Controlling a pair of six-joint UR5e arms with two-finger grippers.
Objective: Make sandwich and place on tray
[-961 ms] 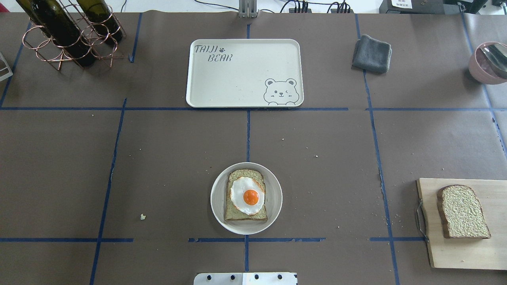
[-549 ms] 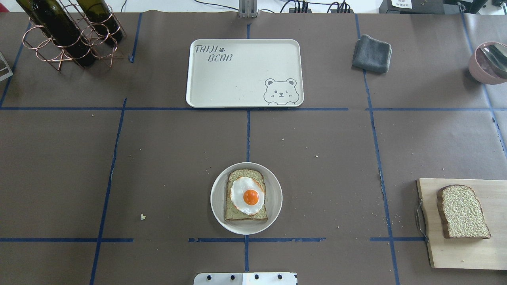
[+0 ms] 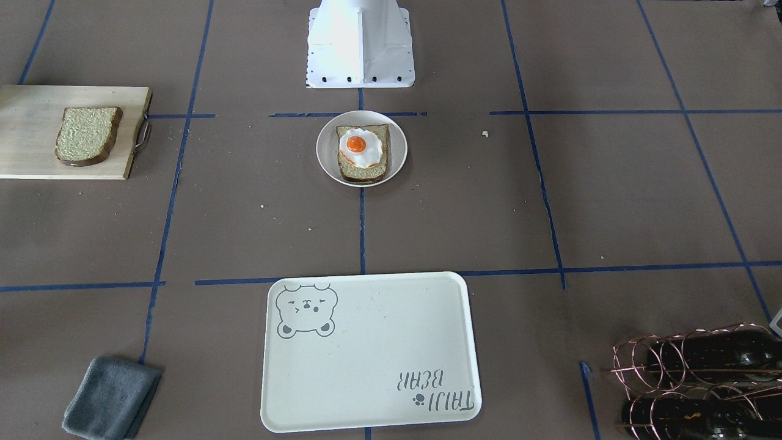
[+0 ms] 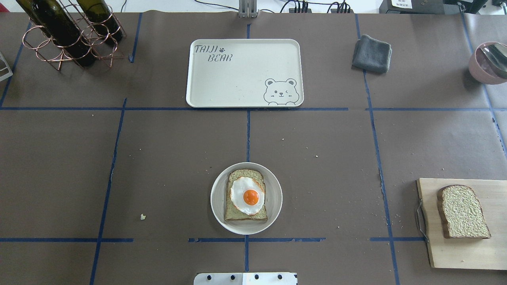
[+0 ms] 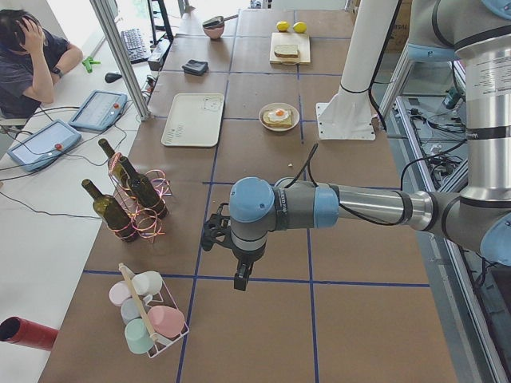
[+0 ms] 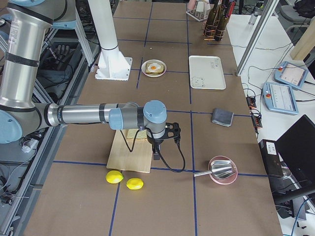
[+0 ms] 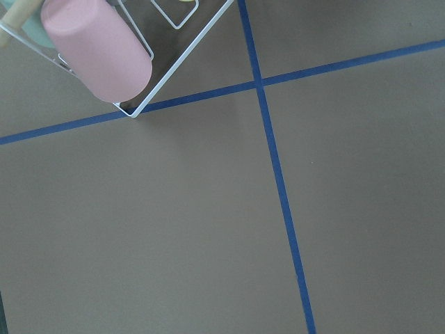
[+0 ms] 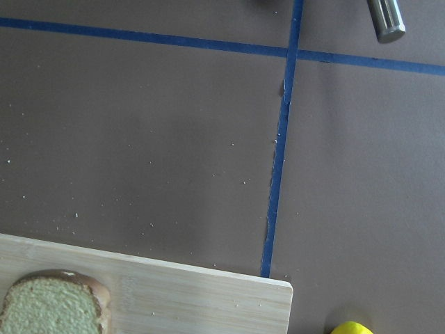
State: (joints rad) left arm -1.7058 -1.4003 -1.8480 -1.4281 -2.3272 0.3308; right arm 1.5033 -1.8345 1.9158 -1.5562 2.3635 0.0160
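Note:
Next, my right gripper closes on the bread slice's edge [image 3: 61, 139] [image 8: 104, 324] that is farthest from the metal handle of the wooden cutting board.
One bread slice [image 4: 237, 215] lies on a small round white plate [image 4: 216, 198] with the fried egg [image 4: 247, 196] on top. The other bread slice [image 4: 463, 211] lies on the wooden cutting board [image 4: 467, 253] at the right, and shows in the right wrist view [image 8: 52, 306]. The tray [image 4: 244, 73] lies bare at the far middle. My left gripper [image 5: 239, 279] hangs over bare table far to the left. My right gripper [image 6: 156, 156] hangs just beyond the cutting board. Both show only in the side views, so I cannot tell whether they are open or shut.
A copper rack of wine bottles [image 4: 67, 31] stands far left. A grey cloth [image 4: 371, 53] and a pink bowl with a metal scoop [image 4: 489, 63] lie far right. Two lemons [image 6: 125, 180] lie by the board. A cup rack [image 5: 148, 315] stands near my left gripper.

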